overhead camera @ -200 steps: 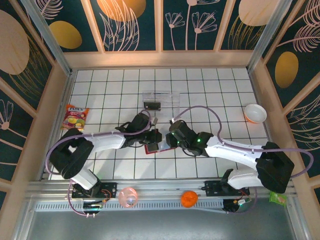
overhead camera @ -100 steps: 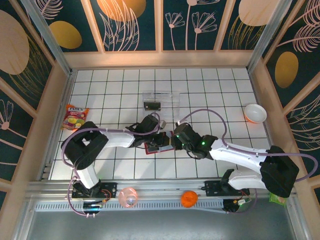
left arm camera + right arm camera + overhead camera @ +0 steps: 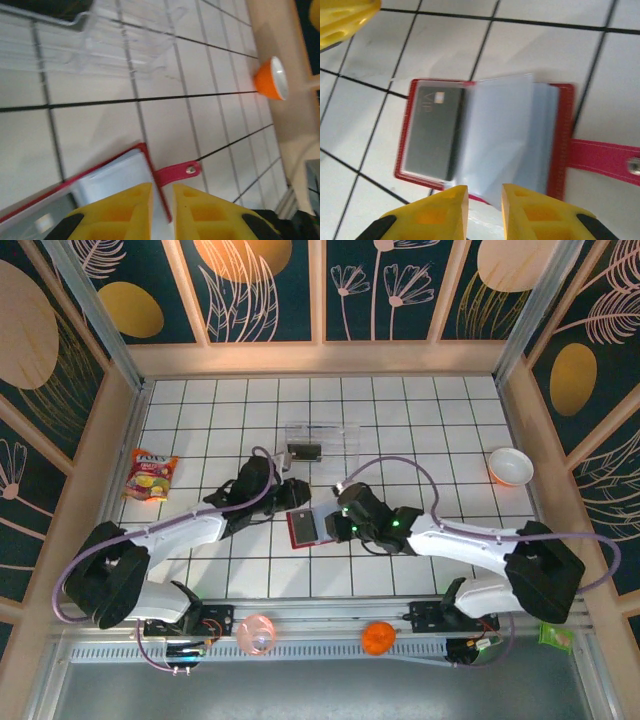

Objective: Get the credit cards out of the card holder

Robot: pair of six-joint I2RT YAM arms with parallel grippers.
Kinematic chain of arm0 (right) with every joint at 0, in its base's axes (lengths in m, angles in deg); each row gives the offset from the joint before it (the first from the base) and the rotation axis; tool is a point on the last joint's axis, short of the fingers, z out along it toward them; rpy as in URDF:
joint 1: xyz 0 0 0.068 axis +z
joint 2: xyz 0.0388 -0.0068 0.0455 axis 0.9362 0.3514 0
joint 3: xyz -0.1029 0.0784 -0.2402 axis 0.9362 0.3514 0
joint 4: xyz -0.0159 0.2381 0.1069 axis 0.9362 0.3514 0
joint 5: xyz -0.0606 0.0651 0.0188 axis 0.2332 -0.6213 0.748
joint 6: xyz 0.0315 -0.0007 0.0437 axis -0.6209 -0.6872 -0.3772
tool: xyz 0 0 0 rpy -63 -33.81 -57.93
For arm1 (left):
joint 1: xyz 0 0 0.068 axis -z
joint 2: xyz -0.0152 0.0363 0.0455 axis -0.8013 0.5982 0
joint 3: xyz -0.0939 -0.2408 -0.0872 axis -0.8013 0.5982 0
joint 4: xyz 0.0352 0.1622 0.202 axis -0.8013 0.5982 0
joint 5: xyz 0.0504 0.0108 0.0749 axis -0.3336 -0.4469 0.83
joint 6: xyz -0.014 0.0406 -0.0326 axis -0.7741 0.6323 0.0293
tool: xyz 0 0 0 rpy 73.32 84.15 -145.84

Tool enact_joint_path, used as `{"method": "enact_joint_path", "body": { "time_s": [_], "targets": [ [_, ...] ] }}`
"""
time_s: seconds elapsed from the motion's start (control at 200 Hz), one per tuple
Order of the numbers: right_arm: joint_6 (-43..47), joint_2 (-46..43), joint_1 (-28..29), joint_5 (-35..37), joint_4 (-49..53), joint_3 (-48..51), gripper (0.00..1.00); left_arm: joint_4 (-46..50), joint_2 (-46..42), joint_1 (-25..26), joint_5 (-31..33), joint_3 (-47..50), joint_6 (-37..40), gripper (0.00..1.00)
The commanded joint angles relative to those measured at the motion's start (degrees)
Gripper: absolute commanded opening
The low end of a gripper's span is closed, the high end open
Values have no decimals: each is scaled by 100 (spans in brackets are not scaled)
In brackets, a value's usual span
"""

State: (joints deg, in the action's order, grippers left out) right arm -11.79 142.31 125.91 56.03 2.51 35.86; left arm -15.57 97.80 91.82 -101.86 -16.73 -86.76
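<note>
The pocket leaves beside the credit card are free of my right gripper, so it should next take the card's inner edge (image 3: pixel 455 137) while my left gripper steadies the wallet.
The card holder (image 3: pixel 303 528) lies open on the white tiles, a red wallet with pale grey-blue pockets (image 3: pixel 507 135) and a snap tab (image 3: pixel 177 172). A dark credit card (image 3: pixel 432 132) with a pale mark sits in its left pocket. Another dark card (image 3: pixel 304 451) lies in the clear tray (image 3: pixel 335 440) behind it. My right gripper (image 3: pixel 335 527) (image 3: pixel 485 195) is at the wallet's near edge, its fingers slightly apart with the corner of the lifted pocket leaves between them. My left gripper (image 3: pixel 300 496) (image 3: pixel 162 200) hangs by the wallet's back-left corner (image 3: pixel 150 165), a narrow gap between its fingers.
An orange-and-white bowl (image 3: pixel 510 466) (image 3: pixel 272 85) stands at the right. A snack packet (image 3: pixel 150 475) lies at the left edge. On the front rail sit a pink ball (image 3: pixel 255 633) and an orange ball (image 3: pixel 377 637). Wooden walls enclose the table.
The left arm has swung out and its gripper has drawn back to the left from the wallet. The wallet now lies flatter and slightly further left. The right gripper stays at its right edge.
</note>
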Motion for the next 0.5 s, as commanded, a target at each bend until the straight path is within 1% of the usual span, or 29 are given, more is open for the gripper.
{"method": "enact_joint_path", "body": {
  "time_s": [0.0, 0.145, 0.255, 0.375, 0.435, 0.495],
  "targets": [
    [207, 451, 35, -401, -291, -376, 18, 386, -84, 11, 89, 459, 108, 16],
    [42, 1062, -41, -440, -269, -370, 11, 281, -75, 8, -98, 744, 143, 17],
    [-282, 1207, -88, -232, -165, -141, 7, 310, 39, 10, -65, 801, 206, 17],
    [-704, 1138, -94, -1, -30, 184, 7, 314, 411, 8, 45, 783, 246, 11],
    [-912, 1153, -94, 231, 104, 287, 6, 263, 592, 10, 101, 761, 242, 8],
    [-1063, 1167, -72, 338, 229, 357, 6, 195, 701, 11, 166, 757, 248, 7]
  ]
}}
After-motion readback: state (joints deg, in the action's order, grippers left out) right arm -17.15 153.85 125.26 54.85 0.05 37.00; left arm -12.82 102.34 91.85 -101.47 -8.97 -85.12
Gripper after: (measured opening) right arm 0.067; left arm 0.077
